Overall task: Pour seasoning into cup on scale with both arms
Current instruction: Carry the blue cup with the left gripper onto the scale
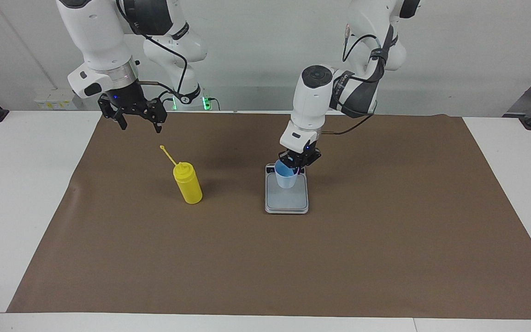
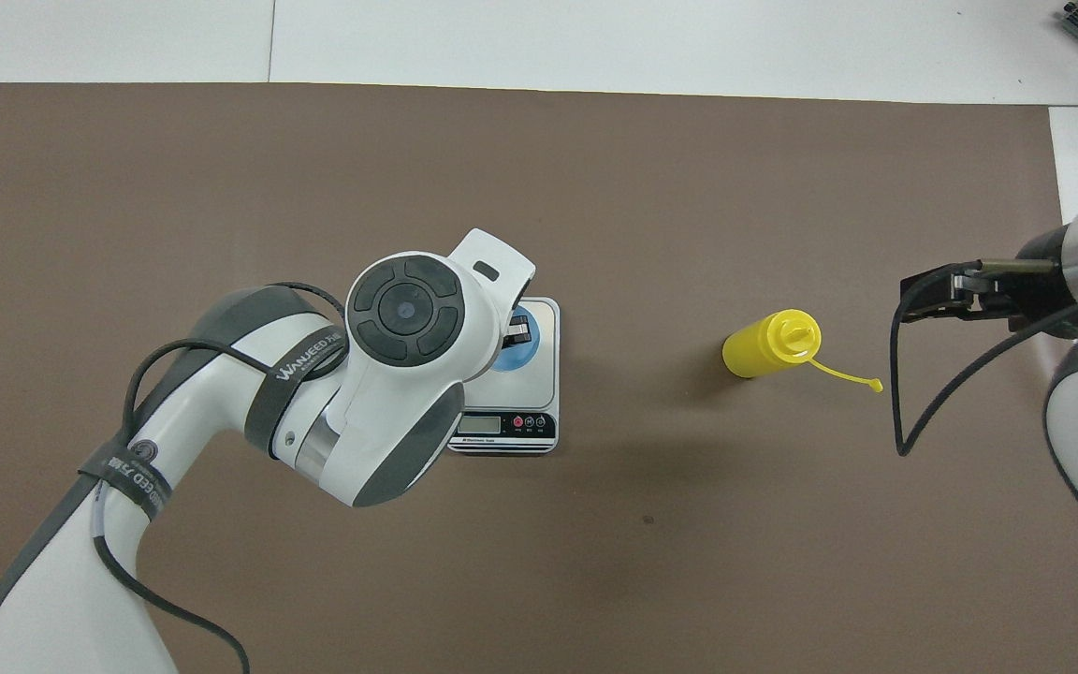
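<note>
The robot's left gripper will release the light blue cup near the middle of the scale's grey plate (image 2: 516,353).
The light blue cup (image 1: 286,179) (image 2: 507,356) stands upright over the grey plate of the scale (image 1: 288,201) (image 2: 541,320), at or just above it; contact cannot be told. My left gripper (image 1: 294,162) (image 2: 518,329) is shut on the cup's rim, one finger inside it. The yellow seasoning bottle (image 1: 187,185) (image 2: 769,344) is upright on the mat toward the right arm's end, its cap strap (image 1: 168,155) (image 2: 846,376) sticking out. My right gripper (image 1: 139,125) (image 2: 925,298) hangs open and empty over the mat beside the strap's tip, well above the bottle.
A brown mat (image 1: 385,240) covers most of the white table. The scale's display strip (image 2: 500,425) faces the robots and is partly covered by the left arm in the overhead view. A black cable (image 2: 904,412) loops beside the right wrist.
</note>
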Available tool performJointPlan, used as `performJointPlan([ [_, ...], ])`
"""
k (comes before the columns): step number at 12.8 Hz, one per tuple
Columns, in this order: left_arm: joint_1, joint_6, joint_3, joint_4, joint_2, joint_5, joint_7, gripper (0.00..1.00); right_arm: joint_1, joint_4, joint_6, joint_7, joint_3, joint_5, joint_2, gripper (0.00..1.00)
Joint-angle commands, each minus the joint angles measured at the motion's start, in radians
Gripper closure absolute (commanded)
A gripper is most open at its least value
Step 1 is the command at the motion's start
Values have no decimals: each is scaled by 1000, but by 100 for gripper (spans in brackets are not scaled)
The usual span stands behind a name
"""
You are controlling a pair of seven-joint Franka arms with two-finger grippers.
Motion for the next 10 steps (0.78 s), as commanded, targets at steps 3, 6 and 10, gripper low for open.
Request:
performJointPlan([
  [3,-38,40,16,1,48,65,-57,100,-6,-19,22,40,4,13,-14,0],
  [6,-44,52,16,-32,44,65,-60,100,-4,-19,4,34,5,15,-16,0],
  [10,-52,103,16,-71,38,65,-60,100,-4,-17,-2,46,11,15,-16,0],
])
